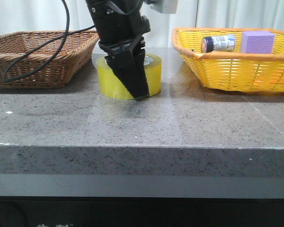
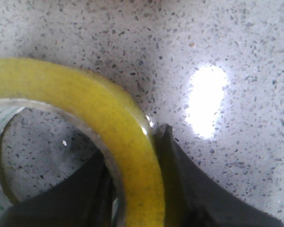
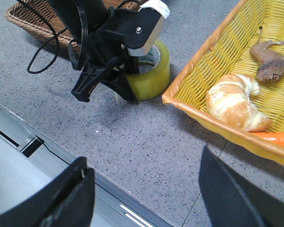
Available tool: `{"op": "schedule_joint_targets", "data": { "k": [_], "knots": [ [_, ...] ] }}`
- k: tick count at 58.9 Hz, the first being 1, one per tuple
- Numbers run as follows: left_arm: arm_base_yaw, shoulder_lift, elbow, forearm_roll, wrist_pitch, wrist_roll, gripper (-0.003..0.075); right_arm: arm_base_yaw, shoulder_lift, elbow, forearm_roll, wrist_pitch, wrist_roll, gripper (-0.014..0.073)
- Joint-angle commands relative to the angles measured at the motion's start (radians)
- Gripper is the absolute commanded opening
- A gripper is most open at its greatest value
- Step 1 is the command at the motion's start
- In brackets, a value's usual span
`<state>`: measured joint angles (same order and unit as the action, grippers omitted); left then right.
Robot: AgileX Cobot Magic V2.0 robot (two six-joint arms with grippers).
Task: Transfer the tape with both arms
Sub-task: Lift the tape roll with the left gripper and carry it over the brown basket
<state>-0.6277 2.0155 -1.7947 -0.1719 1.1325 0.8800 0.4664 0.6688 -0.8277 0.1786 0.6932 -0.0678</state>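
Note:
Next, my left gripper lets go of the yellow tape inside the brown wicker basket (image 1: 31, 46), just behind the basket's front rim.
The yellow tape (image 1: 154, 75) stands flat on the grey stone table (image 1: 142, 127), between two baskets. My left gripper (image 1: 137, 90) comes down on it from above. In the left wrist view its jaws straddle the wall of the tape (image 2: 85, 94), one finger inside the core and one outside, closed on the wall (image 2: 132, 146). The right wrist view shows the tape (image 3: 156, 71) with the left gripper (image 3: 118, 90) on it. My right gripper (image 3: 142, 189) is open and empty, up over the table's front edge, well apart from the tape.
A brown wicker basket (image 1: 38, 56) lies left of the tape with a black cable across it. A yellow basket (image 1: 236, 71) on the right holds a bottle (image 1: 218, 42), a purple block (image 1: 256, 41), a croissant (image 3: 234, 106) and a toy animal (image 3: 270, 56).

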Motion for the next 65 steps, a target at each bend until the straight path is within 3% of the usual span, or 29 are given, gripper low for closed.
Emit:
{"op": "schedule_joint_targets", "data": {
  "k": [1, 21, 41, 50, 65],
  "knots": [
    [-0.004, -0.044, -0.040, 0.000, -0.037, -0.009, 0.0106, -0.003, -0.001, -0.024, 0.010, -0.072, -0.001, 0.0496],
    [-0.004, -0.057, -0.252, 0.118, 0.038, -0.148, 0.0106, -0.003, -0.001, -0.024, 0.010, -0.072, -0.001, 0.0496],
    [0.002, -0.072, -0.475, 0.238, 0.075, -0.428, 0.0106, -0.003, -0.001, -0.024, 0.010, -0.072, -0.001, 0.0496],
    [0.043, -0.072, -0.542, 0.331, 0.116, -0.610, 0.0106, -0.003, -0.001, -0.024, 0.010, -0.072, -0.001, 0.0496],
    [0.218, -0.067, -0.553, 0.317, 0.150, -0.896, 0.0106, -0.003, -0.001, -0.024, 0.010, -0.072, -0.001, 0.0496]
  ]
}}
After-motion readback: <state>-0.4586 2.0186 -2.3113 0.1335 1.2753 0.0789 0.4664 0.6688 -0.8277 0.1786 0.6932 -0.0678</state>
